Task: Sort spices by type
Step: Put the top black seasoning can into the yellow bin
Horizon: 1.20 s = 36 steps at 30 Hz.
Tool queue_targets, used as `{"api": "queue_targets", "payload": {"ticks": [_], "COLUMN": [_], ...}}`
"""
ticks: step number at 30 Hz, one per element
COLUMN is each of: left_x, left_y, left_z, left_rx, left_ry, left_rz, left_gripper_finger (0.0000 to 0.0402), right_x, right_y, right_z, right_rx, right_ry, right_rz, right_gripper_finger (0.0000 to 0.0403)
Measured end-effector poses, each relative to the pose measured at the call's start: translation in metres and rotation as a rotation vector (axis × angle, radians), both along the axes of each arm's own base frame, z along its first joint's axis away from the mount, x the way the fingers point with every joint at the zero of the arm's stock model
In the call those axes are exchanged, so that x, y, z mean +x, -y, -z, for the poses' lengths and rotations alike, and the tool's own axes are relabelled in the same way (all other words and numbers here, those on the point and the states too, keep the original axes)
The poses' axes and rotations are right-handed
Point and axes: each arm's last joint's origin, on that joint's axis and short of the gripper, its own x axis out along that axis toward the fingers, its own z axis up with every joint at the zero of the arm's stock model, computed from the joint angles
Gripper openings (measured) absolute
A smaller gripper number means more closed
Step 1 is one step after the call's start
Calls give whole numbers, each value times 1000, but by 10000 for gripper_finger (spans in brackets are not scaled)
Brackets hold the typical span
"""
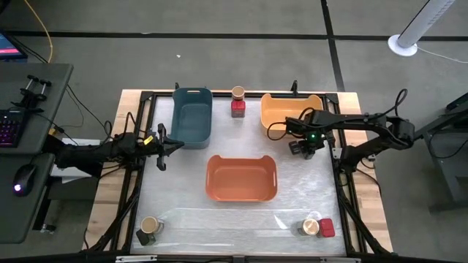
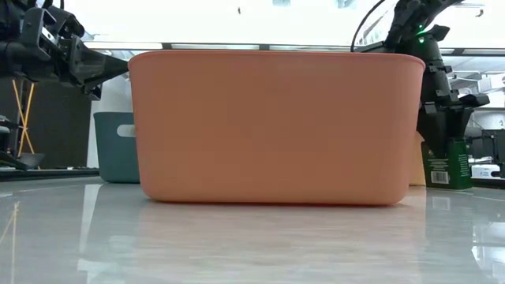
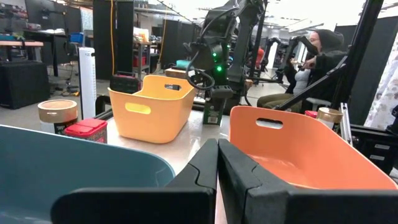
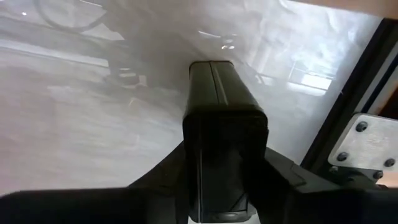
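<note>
The right gripper needs to release the dark container inside the yellow bin (image 1: 305, 119), past the bin's middle, away from the blue bin.
My right gripper (image 1: 303, 147) stands just near of the yellow bin (image 1: 291, 112) and is shut on a dark blocky spice container (image 4: 221, 118) with a green label (image 2: 446, 164). My left gripper (image 1: 162, 145) is shut and empty, hovering at the table's left side beside the blue bin (image 1: 192, 115). A tan-lidded jar (image 1: 238, 93) and a red tin (image 1: 238, 109) stand at the far edge between those bins. A jar (image 1: 150, 225) and a dark container (image 1: 142, 237) stand at the near left. Another jar (image 1: 311, 227) and a red tin (image 1: 326, 227) stand at the near right. My right gripper pinches the dark container's upper part (image 4: 224, 155) between its two fingers (image 4: 283, 174), one on each of two opposite sides. The fingers come from above, pointing down. The container stays upright below them (image 2: 446, 162); whether its base touches the table, I cannot tell.
The orange bin (image 1: 241, 177) sits at the table's middle and fills the low view (image 2: 276, 126). Bare table lies between it and the near-edge spices. A person (image 3: 317, 56) sits in the room beyond the table.
</note>
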Motion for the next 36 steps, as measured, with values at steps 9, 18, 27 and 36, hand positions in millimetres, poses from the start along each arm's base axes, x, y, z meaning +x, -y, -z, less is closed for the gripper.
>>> {"api": "queue_targets", "payload": {"ticks": [9, 18, 27, 36], "left_x": [0, 0, 0, 0], "left_y": [0, 0, 0, 0], "left_z": [0, 0, 0, 0], "left_rx": [0, 0, 0, 0], "left_ry": [0, 0, 0, 0], "left_rz": [0, 0, -1, 0], "left_gripper_finger": [0, 0, 0, 0], "right_x": [14, 21, 5, 1], "right_y": [-16, 5, 79, 137], "right_z": [-65, -167, -129, -63], "right_rx": [83, -311, -350, -209], "right_ry": [198, 462, 175, 48], "right_rz": [-148, -112, 107, 178], "right_gripper_finger": [118, 118, 118, 118]}}
